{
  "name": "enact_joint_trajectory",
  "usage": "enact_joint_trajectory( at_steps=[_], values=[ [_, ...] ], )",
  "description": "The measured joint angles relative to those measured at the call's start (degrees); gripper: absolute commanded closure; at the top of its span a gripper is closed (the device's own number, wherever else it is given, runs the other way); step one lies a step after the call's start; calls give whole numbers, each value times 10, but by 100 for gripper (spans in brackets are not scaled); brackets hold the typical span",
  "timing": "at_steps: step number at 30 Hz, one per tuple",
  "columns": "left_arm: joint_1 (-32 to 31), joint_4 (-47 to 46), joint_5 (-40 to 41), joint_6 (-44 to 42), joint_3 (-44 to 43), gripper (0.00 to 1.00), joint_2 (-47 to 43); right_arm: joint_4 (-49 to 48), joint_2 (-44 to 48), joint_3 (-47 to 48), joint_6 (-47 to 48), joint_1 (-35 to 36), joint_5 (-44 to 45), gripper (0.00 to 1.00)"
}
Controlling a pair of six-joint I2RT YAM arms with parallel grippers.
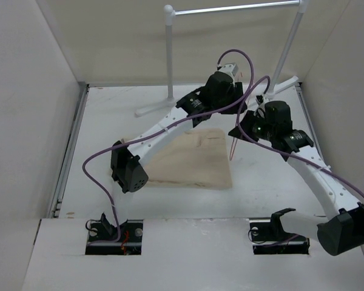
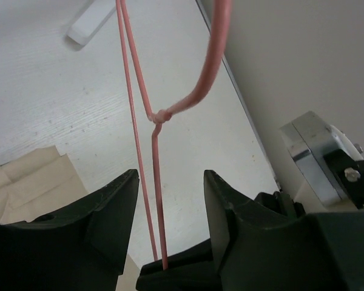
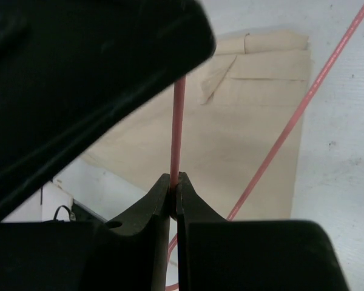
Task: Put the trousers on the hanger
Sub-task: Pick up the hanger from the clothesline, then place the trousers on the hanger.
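Observation:
I can see the trousers' edge is flat and my right gripper is on the hanger's wire, so next my left gripper takes the hanger (image 2: 157,176) to let my right gripper lift that edge of the trousers.
The beige trousers (image 1: 191,160) lie folded flat on the table in the middle; they also show in the right wrist view (image 3: 249,133) and at the left edge of the left wrist view (image 2: 30,182). The thin pink hanger (image 1: 232,147) is held up off the table, just right of the trousers. My right gripper (image 1: 246,126) is shut on one hanger wire (image 3: 177,121), pinched at the fingertips (image 3: 175,182). My left gripper (image 1: 236,91) is open. Two hanger wires (image 2: 155,182) run between its jaws (image 2: 170,177) below the twisted neck (image 2: 158,116), without touching the pads.
A white tubular clothes rack (image 1: 170,60) stands at the back, its foot (image 2: 88,24) on the table. White walls enclose left, right and back. Purple cables loop over both arms (image 1: 242,100).

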State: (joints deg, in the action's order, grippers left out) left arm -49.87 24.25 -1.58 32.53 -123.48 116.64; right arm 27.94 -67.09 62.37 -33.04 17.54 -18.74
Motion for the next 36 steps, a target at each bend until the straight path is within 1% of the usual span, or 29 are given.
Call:
enact_joint_trajectory(
  at_steps=[5, 8, 10, 12, 13, 16, 19, 20, 21, 24, 26, 28, 29, 30, 33, 34, 36],
  values=[
    [-2, 0, 22, -3, 0, 73, 17, 1, 21, -36, -2, 8, 5, 93],
    [-4, 0, 32, -4, 0, 73, 30, 5, 37, -54, -2, 10, 8, 93],
    [-7, -2, 33, -4, 2, 71, 36, 9, 50, -63, -2, 10, 10, 93],
    [-12, -6, 34, -4, 10, 71, 37, 14, 63, -71, -2, 10, 10, 93],
    [-15, -8, 35, -4, 14, 74, 37, 16, 68, -75, -2, 10, 11, 93],
    [-25, -16, 39, -4, 27, 90, 37, 22, 82, -81, -4, 11, 12, 93],
    [-34, -24, 51, -3, 40, 99, 37, 31, 90, -84, -6, 12, 13, 91],
    [-36, -29, 54, 0, 48, 100, 36, 34, 94, -88, -6, 12, 16, 89],
    [-38, -41, 57, 6, 63, 100, 32, 37, 99, -93, -6, 12, 18, 84],
    [-44, -80, 72, 27, 138, 100, 4, 55, 123, -108, -6, 11, 24, 66],
    [-43, -101, 82, 48, 199, 100, -20, 74, 151, -109, -3, 5, 25, 59],
    [-43, -126, 97, 74, 257, 100, -39, 88, 183, -109, -1, -8, 27, 57],
    [-43, -136, 106, 86, 280, 100, -46, 93, 196, -109, 0, -14, 28, 58],
    [-43, -150, 114, 96, 301, 100, -52, 98, 207, -110, 0, -21, 30, 63],
    [-47, -198, 136, 130, 367, 100, -72, 98, 225, -129, -5, -35, 35, 88],
    [-49, -218, 142, 143, 389, 100, -78, 96, 225, -139, -11, -37, 36, 91],
    [-52, -258, 150, 171, 427, 100, -86, 83, 218, -166, -29, -38, 38, 93]
  ],
)
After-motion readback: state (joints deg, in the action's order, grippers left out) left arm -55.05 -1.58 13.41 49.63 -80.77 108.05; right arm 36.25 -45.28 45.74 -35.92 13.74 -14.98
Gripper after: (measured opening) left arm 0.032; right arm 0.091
